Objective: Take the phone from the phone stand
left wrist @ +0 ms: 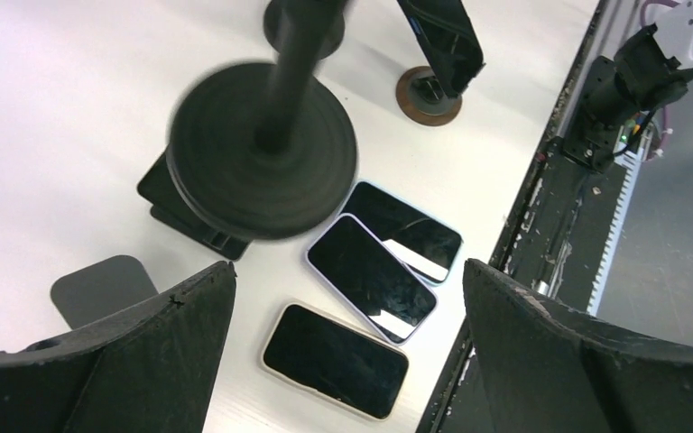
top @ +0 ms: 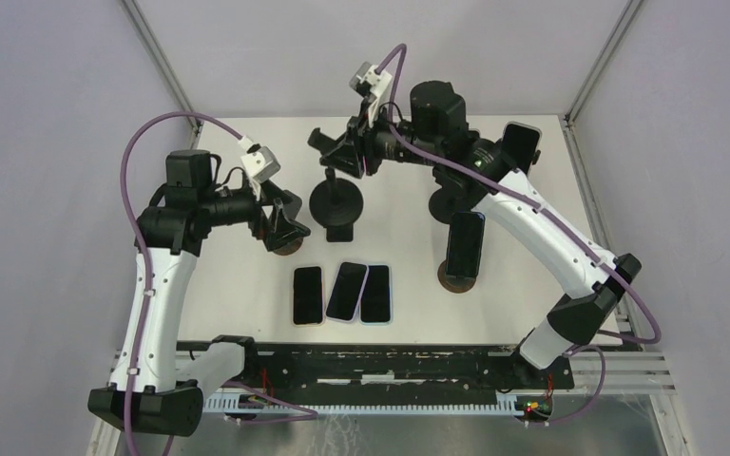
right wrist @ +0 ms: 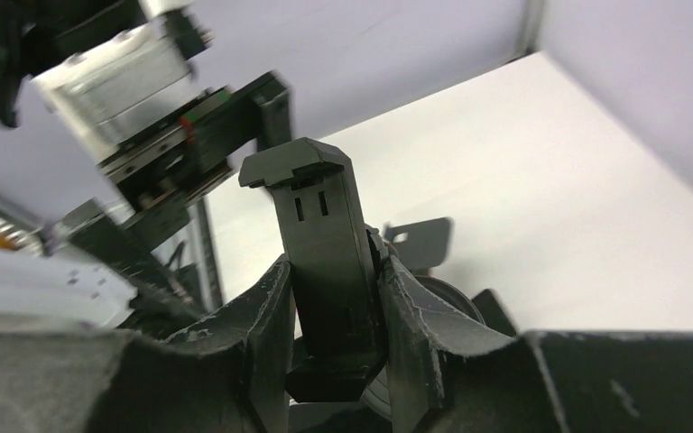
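My right gripper has the black pole stand to place. Next, I put it down on the white table (top: pixel 353 181) behind the small black holder.
A dark phone (top: pixel 464 242) stands upright in a stand with a round brown base (top: pixel 454 278) right of centre; it also shows in the left wrist view (left wrist: pixel 442 36). Another phone (top: pixel 521 146) leans in a stand at the back right. My right gripper (top: pixel 344 152) is shut on the upper cradle (right wrist: pixel 320 216) of a black pole stand with a round base (top: pixel 336 204); its jaws (right wrist: pixel 334 266) pinch the cradle, and no phone shows in it. My left gripper (top: pixel 283 224) is open and empty, hovering above the table (left wrist: pixel 347 271).
Three phones (top: pixel 309 294) (top: pixel 347 290) (top: pixel 375 293) lie flat side by side near the front, also in the left wrist view (left wrist: pixel 336 361). A small stand (top: pixel 285 247) sits under the left gripper. Another black stand (top: pixel 445 204) is behind the brown-based one. A black rail (top: pixel 390 366) runs along the near edge.
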`<state>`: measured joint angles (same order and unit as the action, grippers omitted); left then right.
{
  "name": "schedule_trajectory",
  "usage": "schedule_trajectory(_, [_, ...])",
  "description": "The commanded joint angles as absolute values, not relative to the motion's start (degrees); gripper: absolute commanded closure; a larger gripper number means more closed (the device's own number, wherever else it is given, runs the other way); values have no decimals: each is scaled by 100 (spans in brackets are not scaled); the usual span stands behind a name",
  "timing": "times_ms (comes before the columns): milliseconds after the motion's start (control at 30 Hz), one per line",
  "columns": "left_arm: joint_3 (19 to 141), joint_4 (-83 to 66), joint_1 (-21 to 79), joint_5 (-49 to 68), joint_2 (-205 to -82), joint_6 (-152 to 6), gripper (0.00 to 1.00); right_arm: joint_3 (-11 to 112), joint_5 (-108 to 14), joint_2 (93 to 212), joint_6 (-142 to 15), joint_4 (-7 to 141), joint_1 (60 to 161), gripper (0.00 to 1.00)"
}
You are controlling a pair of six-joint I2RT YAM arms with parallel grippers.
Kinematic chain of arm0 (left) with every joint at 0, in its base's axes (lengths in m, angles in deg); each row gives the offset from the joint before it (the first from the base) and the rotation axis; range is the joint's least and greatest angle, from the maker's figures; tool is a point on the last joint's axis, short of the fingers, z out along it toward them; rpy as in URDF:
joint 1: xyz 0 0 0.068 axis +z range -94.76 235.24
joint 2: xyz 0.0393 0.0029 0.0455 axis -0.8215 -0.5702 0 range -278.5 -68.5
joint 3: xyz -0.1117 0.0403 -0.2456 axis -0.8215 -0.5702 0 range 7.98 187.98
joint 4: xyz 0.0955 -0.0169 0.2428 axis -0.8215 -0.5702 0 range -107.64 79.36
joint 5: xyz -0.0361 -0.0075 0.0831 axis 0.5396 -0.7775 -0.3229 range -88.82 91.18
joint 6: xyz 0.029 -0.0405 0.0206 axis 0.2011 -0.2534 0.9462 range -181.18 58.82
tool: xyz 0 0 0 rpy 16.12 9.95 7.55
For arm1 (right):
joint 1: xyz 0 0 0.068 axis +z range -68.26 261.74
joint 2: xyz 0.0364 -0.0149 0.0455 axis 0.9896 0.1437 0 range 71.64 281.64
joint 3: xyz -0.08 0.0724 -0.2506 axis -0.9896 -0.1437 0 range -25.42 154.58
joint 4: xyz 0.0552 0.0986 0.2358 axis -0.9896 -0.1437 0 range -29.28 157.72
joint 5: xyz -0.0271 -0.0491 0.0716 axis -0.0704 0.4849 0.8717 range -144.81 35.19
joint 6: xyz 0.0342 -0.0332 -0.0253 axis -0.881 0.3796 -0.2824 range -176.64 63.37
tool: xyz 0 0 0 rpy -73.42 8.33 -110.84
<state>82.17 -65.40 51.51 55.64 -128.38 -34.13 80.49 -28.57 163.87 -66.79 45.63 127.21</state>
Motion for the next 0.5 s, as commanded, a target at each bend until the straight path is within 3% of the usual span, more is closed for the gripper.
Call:
schedule_trajectory(0, [8383,-6328,5161,5295,-12669,-3723,0,8576,-3741,16448,-6267,4675,12428,100])
schedule_trajectory(467, [8170,-6629,5158,5190,-12565,-3376,0,8886,-4081,17623,-6299,5531,11596,100])
